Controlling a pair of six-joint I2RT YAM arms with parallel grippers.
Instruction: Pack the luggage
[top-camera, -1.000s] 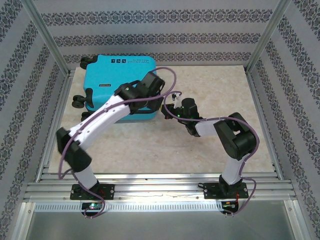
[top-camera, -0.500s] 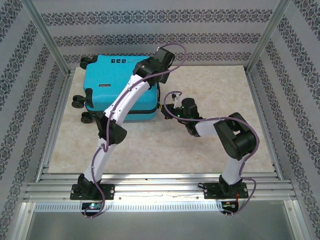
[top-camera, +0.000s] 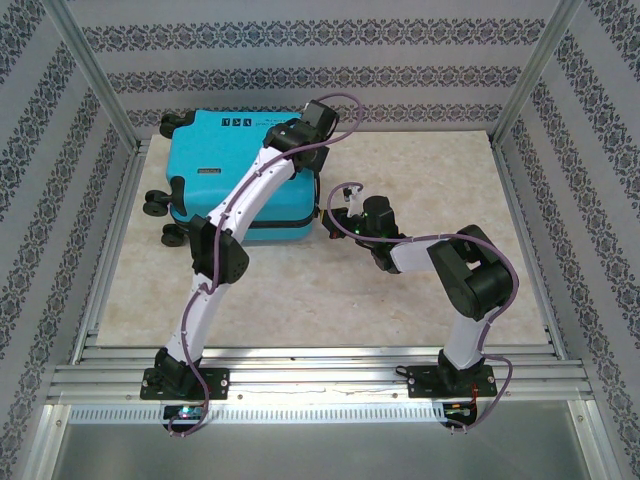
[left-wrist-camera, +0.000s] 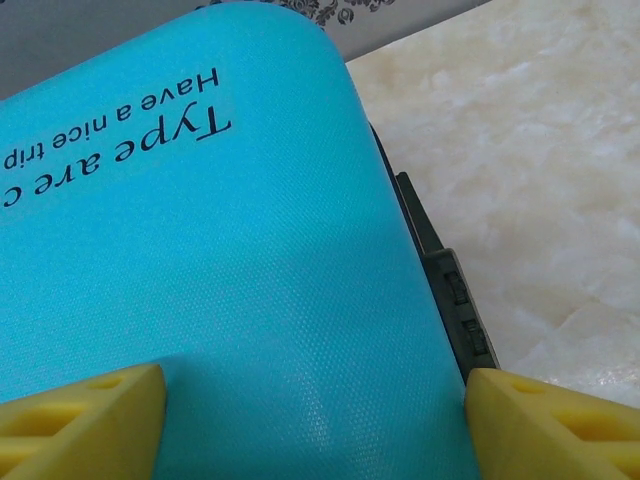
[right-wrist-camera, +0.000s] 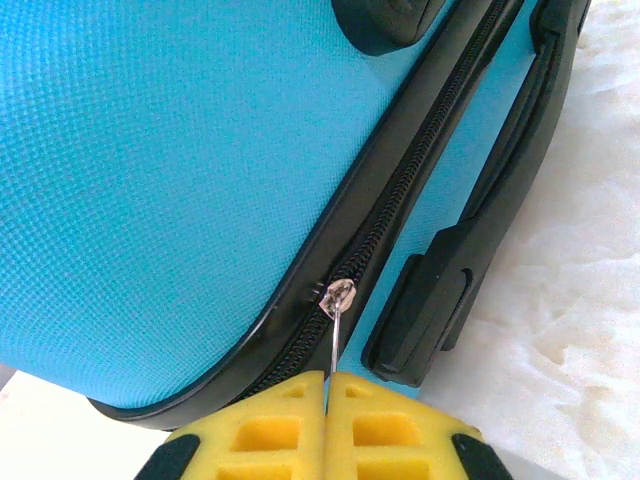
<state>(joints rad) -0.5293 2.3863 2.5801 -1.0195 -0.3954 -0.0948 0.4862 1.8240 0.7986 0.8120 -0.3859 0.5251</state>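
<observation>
The zipper pull is pinched just at its tip by my right gripper, so it will slip out of the shut fingers as they move along the zipper, and I will need to come back, open and take it again.
The turquoise luggage (top-camera: 225, 170) lies flat and closed at the table's back left, wheels to the left. My left gripper (top-camera: 305, 140) hovers over its far right corner, open. In the left wrist view its yellow fingertips (left-wrist-camera: 90, 420) stand wide apart over the printed shell (left-wrist-camera: 200, 280), the right one by the black zipper band (left-wrist-camera: 450, 300). My right gripper (top-camera: 340, 222) is at the luggage's right side. There its pads (right-wrist-camera: 327, 385) are shut on the thin metal zipper pull (right-wrist-camera: 334, 300), next to the black side handle (right-wrist-camera: 480, 240).
Beige marbled tabletop (top-camera: 420, 180) stretches open to the right of the luggage. Aluminium posts (top-camera: 520, 90) and patterned walls enclose the cell. The black wheels (top-camera: 157, 205) stick out toward the left wall.
My left arm has swung away from the luggage's near right part and stretched out over its far right corner. The right arm has held still on the zipper pull.
</observation>
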